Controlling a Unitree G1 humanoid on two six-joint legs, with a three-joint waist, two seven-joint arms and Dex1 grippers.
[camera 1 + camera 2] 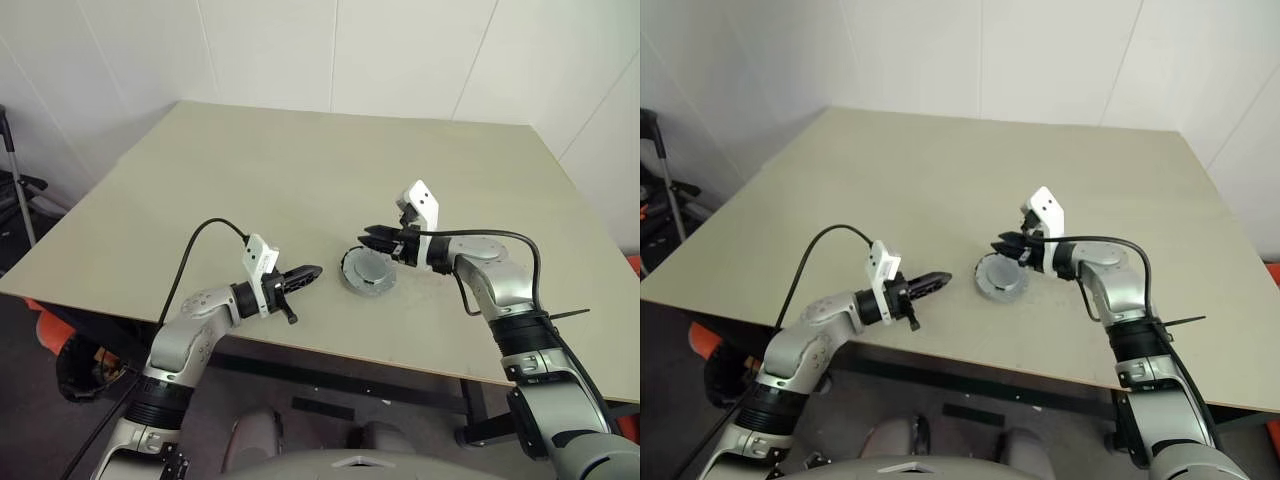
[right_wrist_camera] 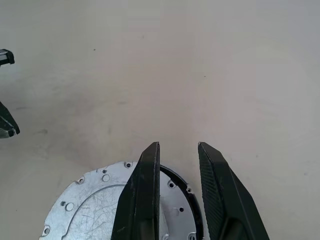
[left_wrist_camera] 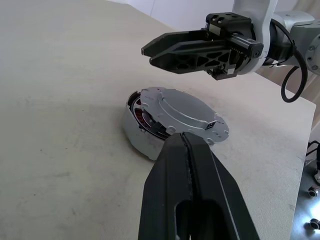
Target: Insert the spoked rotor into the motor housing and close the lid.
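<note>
The lid sits off-centre and the housing's copper windings show, so the robot's right gripper needs to open wide and grip the lid's raised centre (image 1: 372,266) to seat it.
The motor housing (image 3: 136,136), a squat round part with copper windings showing at one side, stands on the table near its front. A flat silver disc with small rim holes, the lid (image 3: 181,107), lies on top of it, shifted a little off-centre. The spoked rotor is hidden. My right gripper (image 1: 366,234) hovers just above the far side of the lid (image 2: 95,210), its fingers (image 2: 145,190) a narrow gap apart with nothing between them. My left gripper (image 1: 314,270) is shut and empty, pointing level at the housing (image 1: 367,275) from a short way to its left.
The beige table (image 1: 300,160) reaches back to white walls. Its front edge runs just below both grippers. A dark stand (image 1: 15,180) and orange items (image 1: 50,325) sit beyond the table's left edge.
</note>
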